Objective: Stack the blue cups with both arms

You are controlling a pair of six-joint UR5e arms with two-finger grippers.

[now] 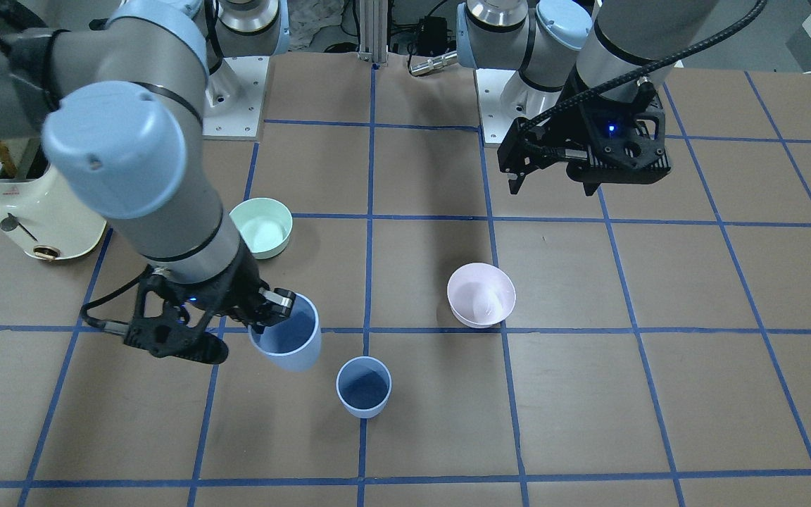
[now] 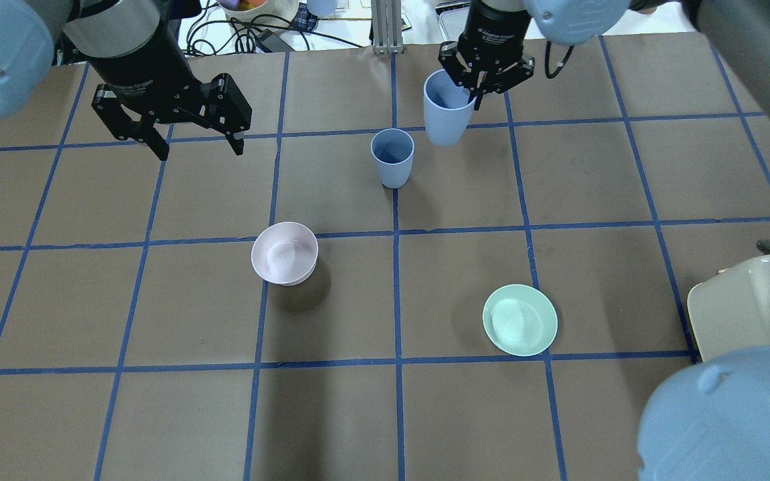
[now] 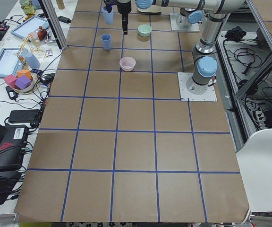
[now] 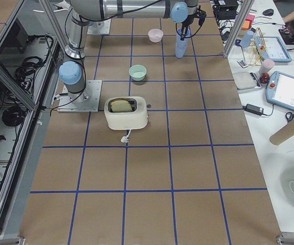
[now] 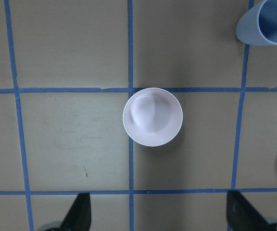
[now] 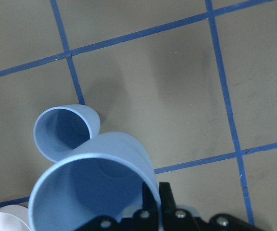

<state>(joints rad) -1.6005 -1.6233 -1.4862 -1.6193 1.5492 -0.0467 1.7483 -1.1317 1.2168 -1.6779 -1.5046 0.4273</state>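
The robot's right gripper should release the blue cup it holds inside the blue cup standing upright on the table (image 1: pixel 365 387) (image 6: pixel 65 131).
My right gripper (image 2: pixel 476 85) is shut on the rim of one blue cup (image 2: pixel 447 110) and holds it tilted above the table. One finger (image 6: pixel 165 196) is inside the rim of the held cup (image 6: pixel 95 187). The second blue cup (image 2: pixel 392 157) stands upright on the table just beside and below it, apart from it. In the front view the held cup (image 1: pixel 289 341) hangs up and to the left of the standing cup (image 1: pixel 363 386). My left gripper (image 2: pixel 199 151) is open and empty, high over the table. In its wrist view it (image 5: pixel 160 214) looks down on the pink bowl (image 5: pixel 152 116).
A pale pink bowl (image 2: pixel 285 252) sits left of centre. A mint-green bowl (image 2: pixel 520 319) sits nearer the robot on the right. A cream toaster (image 2: pixel 752 304) stands at the right edge. The brown table surface (image 2: pixel 124 414) has a blue tape grid.
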